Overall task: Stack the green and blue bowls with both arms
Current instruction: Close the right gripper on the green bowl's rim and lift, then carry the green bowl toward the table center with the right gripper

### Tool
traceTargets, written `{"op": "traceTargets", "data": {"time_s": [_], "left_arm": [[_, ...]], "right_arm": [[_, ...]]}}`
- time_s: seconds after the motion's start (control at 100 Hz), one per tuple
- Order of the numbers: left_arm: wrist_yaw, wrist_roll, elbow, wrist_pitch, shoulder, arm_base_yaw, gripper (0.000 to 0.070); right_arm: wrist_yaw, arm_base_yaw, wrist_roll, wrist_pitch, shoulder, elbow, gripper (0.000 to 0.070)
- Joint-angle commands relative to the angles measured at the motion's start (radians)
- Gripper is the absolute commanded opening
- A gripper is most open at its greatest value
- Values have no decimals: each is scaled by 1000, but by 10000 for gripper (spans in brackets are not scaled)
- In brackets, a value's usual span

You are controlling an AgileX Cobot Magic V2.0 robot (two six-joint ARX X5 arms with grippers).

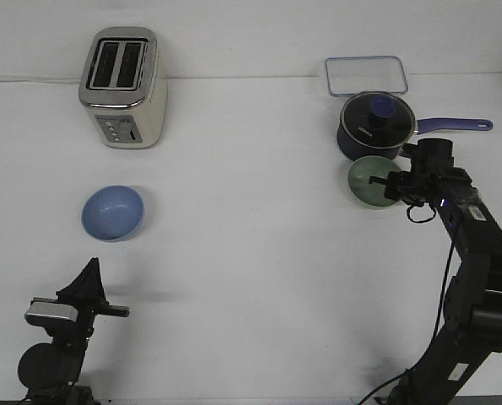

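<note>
Next, my right gripper sets the green bowl down on the bare white table at the near middle (263,285), nearer than the blue bowl.
The periwinkle blue bowl (113,213) sits upright on the white table at the left, in front of the toaster. The pale green bowl (369,182) sits at the right, just in front of the navy saucepan. My right gripper (395,185) is at the green bowl's right rim, its fingers overlapping the rim; I cannot tell whether they are closed on it. My left gripper (91,272) is low at the near left, well short of the blue bowl, its fingers meeting in a point with nothing in them.
A cream toaster (121,87) stands at the back left. A navy saucepan with lid and long handle (377,125) touches or nearly touches the green bowl. A clear rectangular container lid (366,75) lies behind the saucepan.
</note>
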Motion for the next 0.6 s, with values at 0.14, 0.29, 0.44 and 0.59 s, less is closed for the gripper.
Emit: {"op": "traceTargets", "data": {"time_s": [0.14,0.29,0.44,0.59], "left_arm": [[-2,-5,-19,12,0,-2,15],[-2,-5,-19,12,0,-2,15],[-2,-5,-19,12,0,-2,15],[-2,-5,-19,12,0,-2,15]], "right_arm": [[-8,-5,-19,-55,-7,60,0],[-19,-6,-24,-95,-94,69,0],[-115,-6,-23,-148,-227,69,0],[-196,19,-24,-203,-364,56,0]]}}
